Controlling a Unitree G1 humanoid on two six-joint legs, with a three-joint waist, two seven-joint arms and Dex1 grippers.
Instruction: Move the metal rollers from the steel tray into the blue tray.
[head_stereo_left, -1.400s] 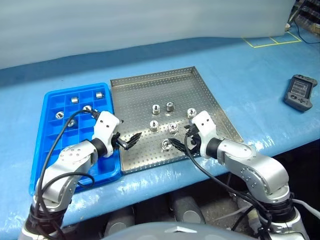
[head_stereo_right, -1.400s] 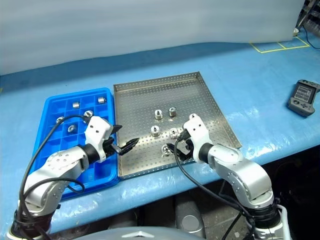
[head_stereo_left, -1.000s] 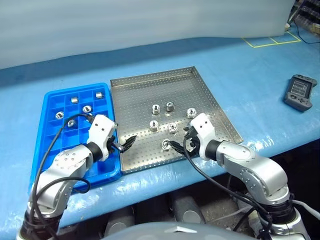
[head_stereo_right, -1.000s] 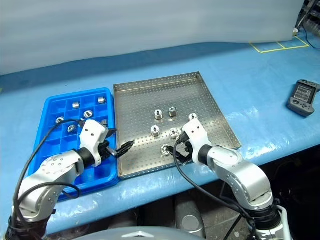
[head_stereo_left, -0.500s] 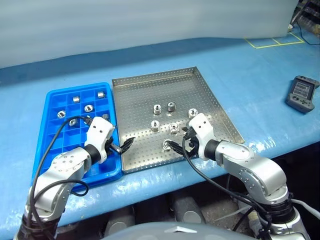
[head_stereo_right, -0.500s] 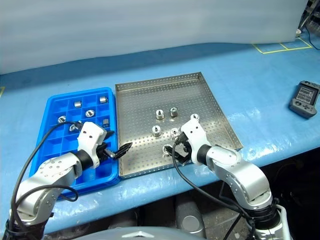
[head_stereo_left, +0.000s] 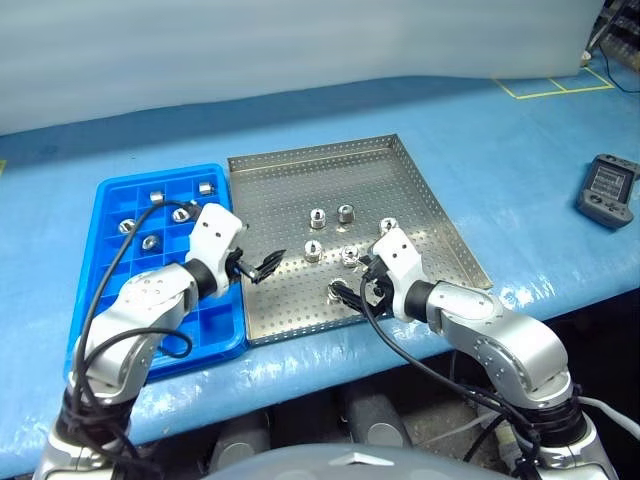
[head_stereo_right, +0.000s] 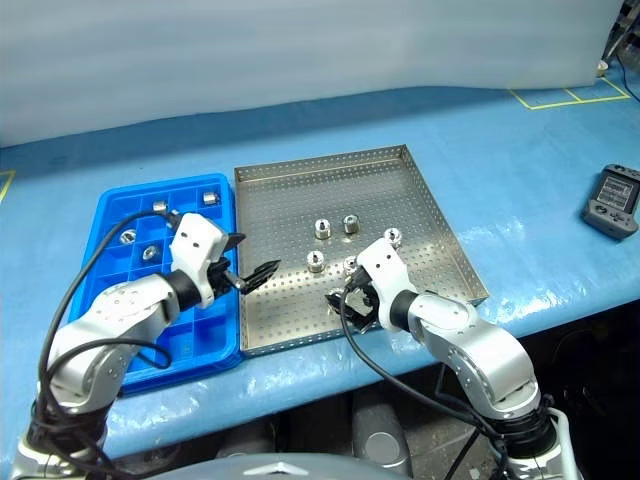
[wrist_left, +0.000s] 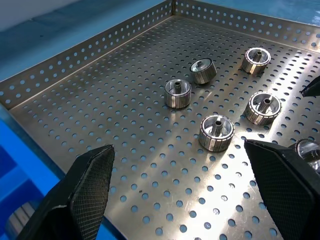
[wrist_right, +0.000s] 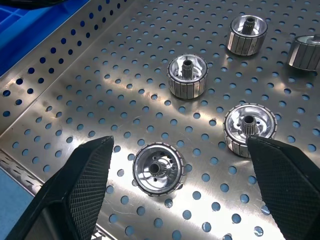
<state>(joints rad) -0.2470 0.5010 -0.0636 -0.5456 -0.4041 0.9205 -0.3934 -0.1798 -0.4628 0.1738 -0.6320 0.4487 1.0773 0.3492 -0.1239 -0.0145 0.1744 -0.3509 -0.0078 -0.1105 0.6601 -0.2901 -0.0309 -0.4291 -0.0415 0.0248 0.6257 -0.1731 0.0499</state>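
The robot's left gripper should close on the ribbed side (head_stereo_left: 313, 253) (wrist_left: 216, 136) of the metal roller that is nearest to its open fingers in the steel tray.
The steel tray (head_stereo_left: 400, 180) lies mid-table with several metal rollers (head_stereo_left: 317, 215) loose on its perforated floor. To its left sits the blue tray (head_stereo_left: 110, 300), with several rollers (head_stereo_left: 157, 197) in its far compartments. My left gripper (head_stereo_left: 262, 268) is open above the steel tray's left part, short of the nearest roller (wrist_left: 216, 132). My right gripper (head_stereo_left: 352, 285) is open low over the tray's near side. One flat-lying roller (wrist_right: 158, 169) lies between its fingers (wrist_right: 85, 185), untouched.
A dark handheld controller (head_stereo_left: 607, 185) lies on the blue table cover at the far right. Yellow tape lines (head_stereo_left: 550, 85) mark the back right corner. The table's front edge runs just in front of both trays' near rims.
My left gripper has lifted from the blue tray's inner edge and moved right and forward over the steel tray. The right gripper has stayed put.
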